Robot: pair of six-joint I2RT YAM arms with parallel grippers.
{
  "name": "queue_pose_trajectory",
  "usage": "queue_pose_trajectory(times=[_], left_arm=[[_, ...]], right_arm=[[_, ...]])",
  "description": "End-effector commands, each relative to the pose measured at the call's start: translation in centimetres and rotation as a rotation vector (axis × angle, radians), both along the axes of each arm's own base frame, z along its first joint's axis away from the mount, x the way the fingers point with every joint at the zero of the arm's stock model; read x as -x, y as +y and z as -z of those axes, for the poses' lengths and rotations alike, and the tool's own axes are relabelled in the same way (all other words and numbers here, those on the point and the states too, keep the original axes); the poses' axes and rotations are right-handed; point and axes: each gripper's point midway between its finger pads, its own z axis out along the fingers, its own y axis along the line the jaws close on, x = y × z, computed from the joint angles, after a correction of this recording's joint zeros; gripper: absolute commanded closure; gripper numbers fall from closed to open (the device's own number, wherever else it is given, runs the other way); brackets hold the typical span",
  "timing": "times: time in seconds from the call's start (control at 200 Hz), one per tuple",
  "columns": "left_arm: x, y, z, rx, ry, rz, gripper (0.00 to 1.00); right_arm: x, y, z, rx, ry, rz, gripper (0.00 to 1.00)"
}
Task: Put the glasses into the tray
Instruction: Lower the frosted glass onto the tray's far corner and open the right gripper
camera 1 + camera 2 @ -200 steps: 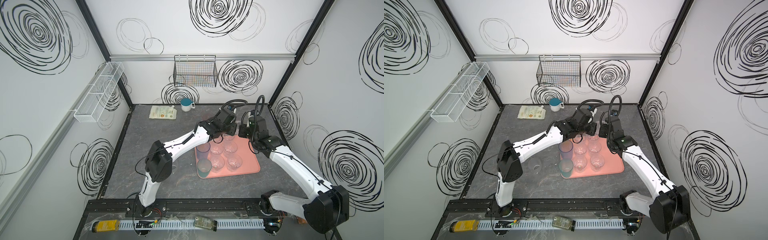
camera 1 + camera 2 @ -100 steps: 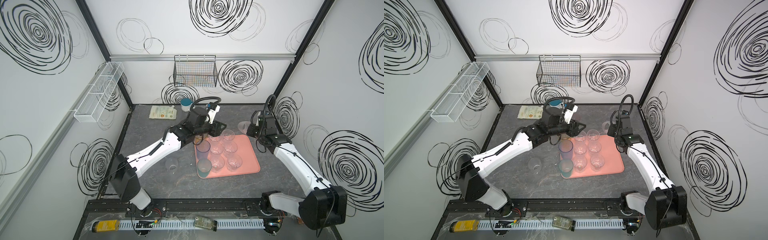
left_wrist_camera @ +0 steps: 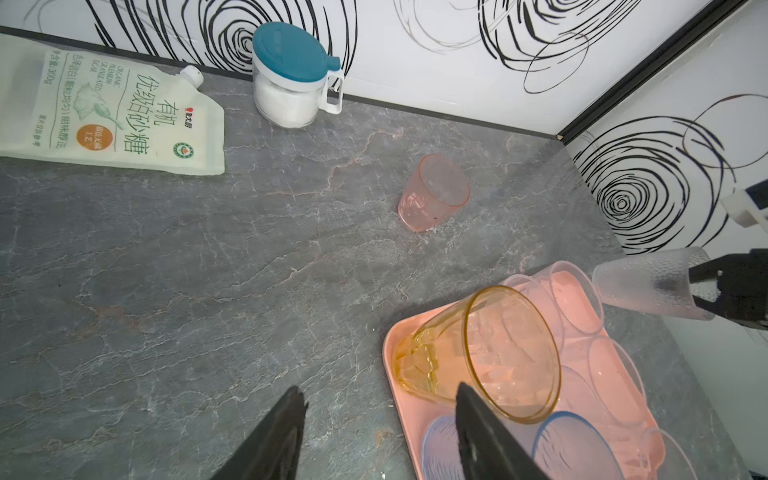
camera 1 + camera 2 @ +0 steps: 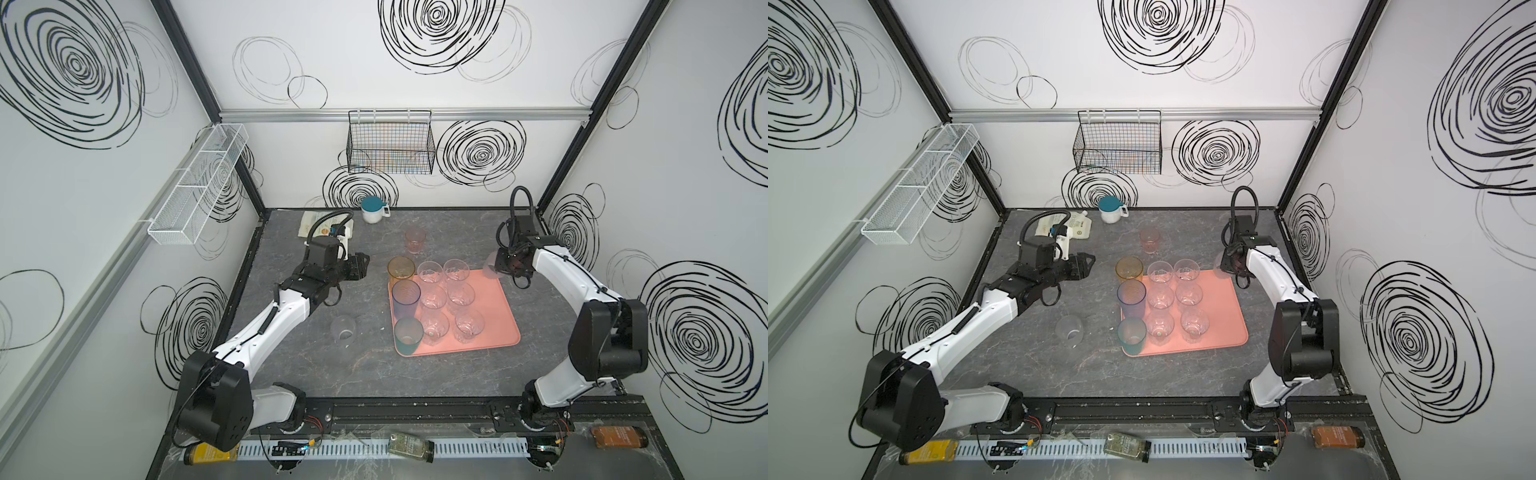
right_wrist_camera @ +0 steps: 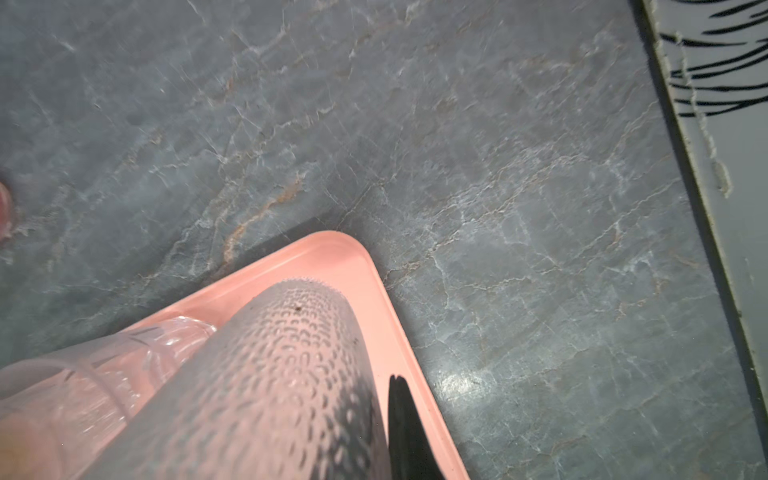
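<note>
The robot's right gripper needs to release the frosted glass in the tray's empty far corner (image 4: 485,279) (image 5: 297,334), next to the clear glasses.
The salmon-pink tray (image 4: 494,299) (image 4: 1225,307) holds several clear glasses plus an amber glass (image 4: 401,268) (image 3: 490,353), a blue glass (image 4: 406,293) and a teal glass (image 4: 409,332) along its left side. My left gripper (image 4: 361,268) (image 3: 380,395) is open and empty, just left of the amber glass. My right gripper (image 4: 505,266) (image 5: 374,386) is shut on the wall of a frosted glass (image 4: 492,268) (image 5: 270,374), held tilted above the tray's far right corner (image 5: 374,270). A pink glass (image 4: 414,240) (image 3: 432,193) stands on the table behind the tray. Another clear glass (image 4: 344,330) stands left of the tray.
A white mug with a teal lid (image 4: 372,210) and a flat pouch (image 3: 116,112) lie at the back of the table. A black wire basket (image 4: 390,147) and a white one (image 4: 199,185) hang on the walls. Bottles (image 4: 409,446) lie along the front rail.
My left gripper has opened and drawn back to the left, leaving the frosted glass in my right gripper. My right gripper has shut on the frosted glass and shifted right.
</note>
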Motion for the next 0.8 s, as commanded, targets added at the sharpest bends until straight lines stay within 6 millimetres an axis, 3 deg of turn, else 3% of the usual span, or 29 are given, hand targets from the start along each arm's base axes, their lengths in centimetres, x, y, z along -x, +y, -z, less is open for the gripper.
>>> queue_pose_trajectory(times=[0.0, 0.15, 0.355, 0.795], left_arm=[[-1.2, 0.9, -1.0, -0.015, -0.076, -0.03, 0.38], [-1.2, 1.6, 0.0, -0.02, -0.067, -0.054, 0.38], [-1.5, 1.7, 0.9, -0.012, -0.04, -0.055, 0.37], [-1.9, 2.0, 3.1, -0.005, 0.027, -0.069, 0.37]], right_arm=[[-0.1, 0.8, -0.3, 0.031, 0.028, -0.032, 0.97], [-0.3, 2.0, 1.8, 0.044, 0.094, -0.062, 0.94], [0.6, 0.5, 4.1, 0.093, 0.161, -0.033, 0.9], [-0.7, 1.0, 4.9, 0.08, 0.172, -0.05, 0.75]])
